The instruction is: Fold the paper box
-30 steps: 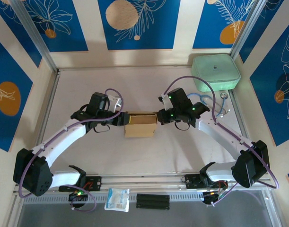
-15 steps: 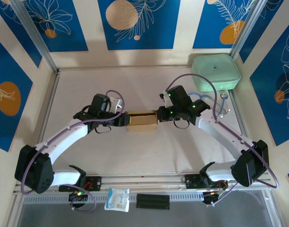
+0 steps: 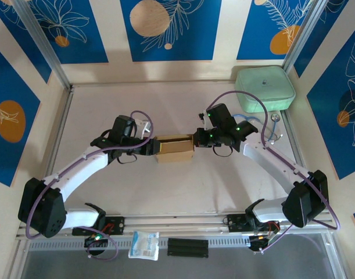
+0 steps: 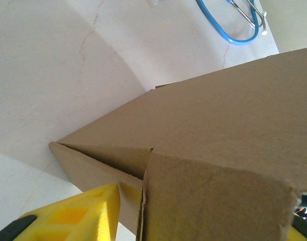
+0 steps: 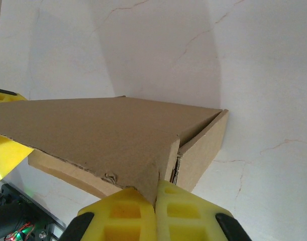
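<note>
My left gripper's fingers straddle the box's whole end panel beside a gaping corner seam. I need to back my left gripper off and pinch that end panel's open rim [image 4: 286, 211].
The paper box [image 3: 174, 149] is a small brown cardboard box at the table's middle, held between the two arms. My left gripper [image 3: 150, 147] is at the box's left end. In the left wrist view its yellow fingers [image 4: 78, 216] sit far apart with that end of the box [image 4: 218, 150] between them. At the box's right end is my right gripper [image 3: 198, 139]. Its yellow pads [image 5: 124, 213] are pressed together on the edge of a folded cardboard flap [image 5: 103, 135]. The box's corner seam gapes slightly beside that flap.
A mint-green rounded case [image 3: 264, 88] sits at the back right. A blue stethoscope [image 3: 263, 125] lies just in front of it, close to the right arm, and its tube [image 4: 233, 22] shows beyond the box. A white packet [image 3: 144, 244] and a black strip [image 3: 187, 247] lie by the front rail.
The box has shifted slightly toward the back and now looks shallower from above. Both grippers moved with it and stayed at its ends.
</note>
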`<action>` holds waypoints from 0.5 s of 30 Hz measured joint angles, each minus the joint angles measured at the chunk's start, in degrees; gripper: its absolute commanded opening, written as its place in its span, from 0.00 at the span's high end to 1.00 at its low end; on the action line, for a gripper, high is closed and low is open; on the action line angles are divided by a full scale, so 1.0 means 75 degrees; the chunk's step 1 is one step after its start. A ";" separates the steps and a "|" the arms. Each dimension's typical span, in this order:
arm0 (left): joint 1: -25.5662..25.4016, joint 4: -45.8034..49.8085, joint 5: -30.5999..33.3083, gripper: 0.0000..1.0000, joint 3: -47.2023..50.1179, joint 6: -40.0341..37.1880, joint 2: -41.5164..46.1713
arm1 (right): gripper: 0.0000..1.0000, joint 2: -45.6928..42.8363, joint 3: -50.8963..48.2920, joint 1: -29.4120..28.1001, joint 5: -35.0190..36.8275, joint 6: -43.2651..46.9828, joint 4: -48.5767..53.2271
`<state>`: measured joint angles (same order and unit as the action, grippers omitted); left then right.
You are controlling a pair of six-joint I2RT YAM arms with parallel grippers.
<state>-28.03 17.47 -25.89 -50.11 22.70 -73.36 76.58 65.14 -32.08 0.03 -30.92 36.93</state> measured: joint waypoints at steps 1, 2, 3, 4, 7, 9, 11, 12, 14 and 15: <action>0.0000 0.0003 0.0000 0.56 0.0000 0.0000 0.0000 | 0.97 0.0017 0.0000 0.0000 0.0006 0.0000 -0.0026; 0.0000 0.0003 0.0000 0.54 0.0000 0.0000 0.0000 | 0.97 0.0047 -0.0003 -0.0020 0.0032 0.0000 -0.0061; 0.0000 0.0003 0.0006 0.52 0.0000 -0.0003 0.0000 | 0.97 0.0079 -0.0003 -0.0044 0.0079 0.0003 -0.0119; 0.0000 0.0012 0.0029 0.50 0.0000 -0.0009 0.0000 | 0.97 0.0111 -0.0003 -0.0079 0.0149 0.0009 -0.0166; 0.0000 0.0067 0.0125 0.42 -0.0009 -0.0017 0.0006 | 0.98 0.0216 0.0003 -0.0207 0.0411 0.0070 -0.0306; -0.0003 0.0163 0.0201 0.38 -0.0015 -0.0023 0.0029 | 0.99 0.0280 0.0047 -0.0297 0.0612 0.0096 -0.0347; -0.0003 0.0283 0.0303 0.36 -0.0026 -0.0020 0.0090 | 1.00 0.0323 0.0085 -0.0373 0.0755 0.0125 -0.0347; -0.0003 0.0347 0.0350 0.35 -0.0026 -0.0020 0.0152 | 1.00 0.0335 0.0087 -0.0405 0.0801 0.0122 -0.0329; -0.0003 0.0498 0.0460 0.34 -0.0029 -0.0015 0.0300 | 1.00 0.0347 0.0105 -0.0452 0.0892 0.0122 -0.0291; -0.0003 0.0592 0.0513 0.33 -0.0035 -0.0017 0.0405 | 1.00 0.0364 0.0134 -0.0466 0.0941 0.0128 -0.0262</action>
<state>-28.05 21.91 -22.04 -50.37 22.57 -70.32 79.31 66.15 -35.57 7.09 -29.95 34.96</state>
